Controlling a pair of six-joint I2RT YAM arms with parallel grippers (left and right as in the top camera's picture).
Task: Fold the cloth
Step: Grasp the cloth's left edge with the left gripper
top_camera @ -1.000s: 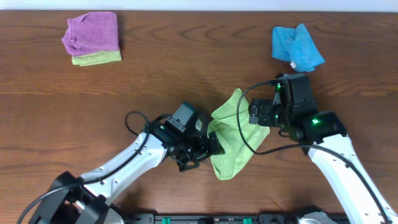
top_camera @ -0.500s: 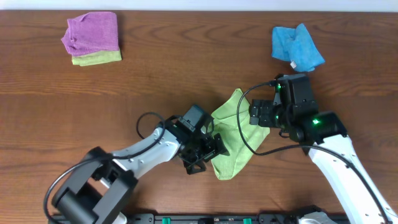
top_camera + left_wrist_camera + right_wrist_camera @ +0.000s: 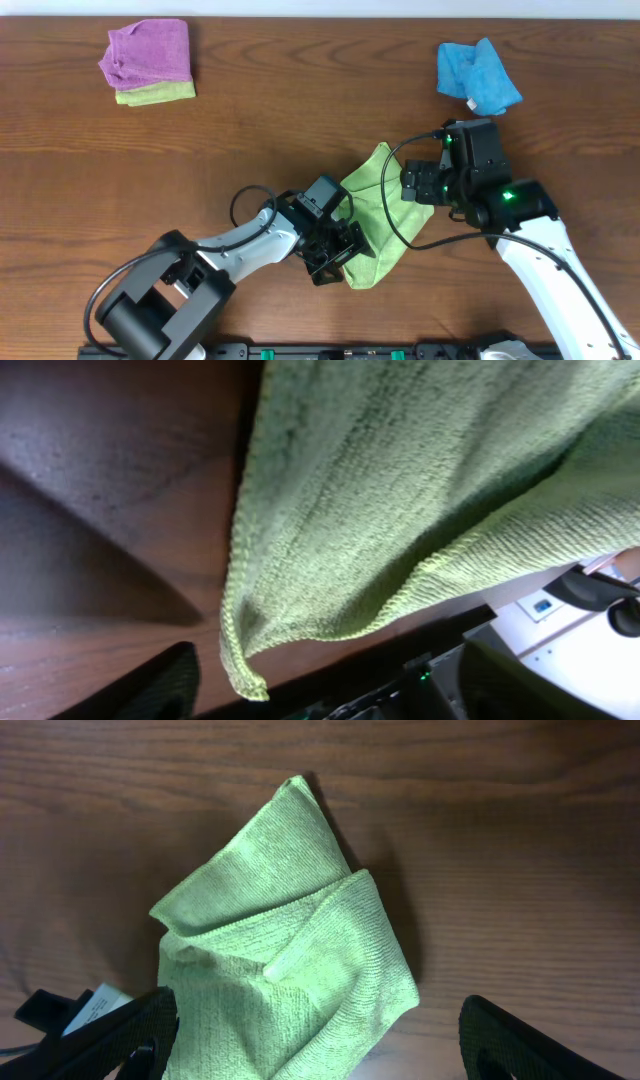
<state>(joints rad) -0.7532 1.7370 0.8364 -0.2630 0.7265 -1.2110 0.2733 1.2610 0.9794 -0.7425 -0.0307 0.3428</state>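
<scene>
The green cloth's far part is rumpled, so next my left gripper pinches the cloth's near corner (image 3: 245,676) and opens it out before folding.
The green cloth (image 3: 372,218) lies rumpled and partly folded on the wooden table, near the front middle. My left gripper (image 3: 337,256) is low at the cloth's lower left edge. In the left wrist view the cloth (image 3: 400,500) fills the upper right and one corner (image 3: 244,682) hangs between the wide-open fingers (image 3: 150,685). My right gripper (image 3: 418,186) hovers over the cloth's right side. In the right wrist view the cloth (image 3: 285,970) lies between its spread fingers (image 3: 110,1040), and the jaws are open and empty.
A blue cloth (image 3: 477,76) lies at the back right. A purple cloth (image 3: 147,52) sits on a yellow-green one (image 3: 160,94) at the back left. Black cables loop beside both arms. The table's front edge is close behind the left gripper.
My left gripper has moved right and slightly forward, up to the green cloth's lower left edge. The right arm and the cloth have not visibly moved.
</scene>
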